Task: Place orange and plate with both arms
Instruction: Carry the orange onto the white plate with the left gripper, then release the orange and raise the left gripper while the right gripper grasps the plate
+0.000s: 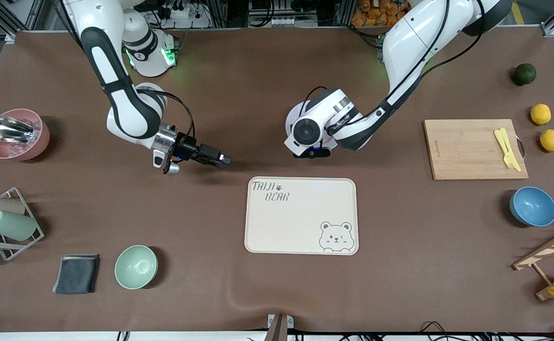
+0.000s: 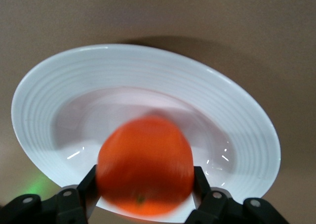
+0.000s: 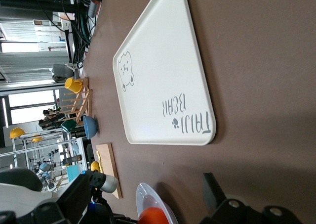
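Note:
Next, my right hand needs to close on the plate's rim (image 1: pixel 287 122), farthest from the cutting board.
The orange (image 2: pixel 144 164) appears blurred between the fingers (image 2: pixel 198 173) of my left gripper (image 2: pixel 144 174), just over the pale plate (image 2: pixel 237 100). Those fingers stand apart at its sides, so the gripper is open. In the front view the left gripper (image 1: pixel 311 152) points down at mid-table, and its wrist hides the plate and the orange. The right wrist view shows the plate (image 3: pixel 148 194) edge-on with the orange (image 3: pixel 153 216) on it. My right gripper (image 1: pixel 222 161) hovers open and empty beside the plate, toward the right arm's end of the table.
The cream bear tray (image 1: pixel 300 215) lies nearer the front camera than the plate. Toward the left arm's end are a cutting board (image 1: pixel 466 156), two lemons (image 1: pixel 540 113), a dark green fruit (image 1: pixel 524 74) and a blue bowl (image 1: pixel 532 206). Toward the right arm's end are a green bowl (image 1: pixel 136 266), a pink bowl (image 1: pixel 14 142) and a cup rack (image 1: pixel 9 225).

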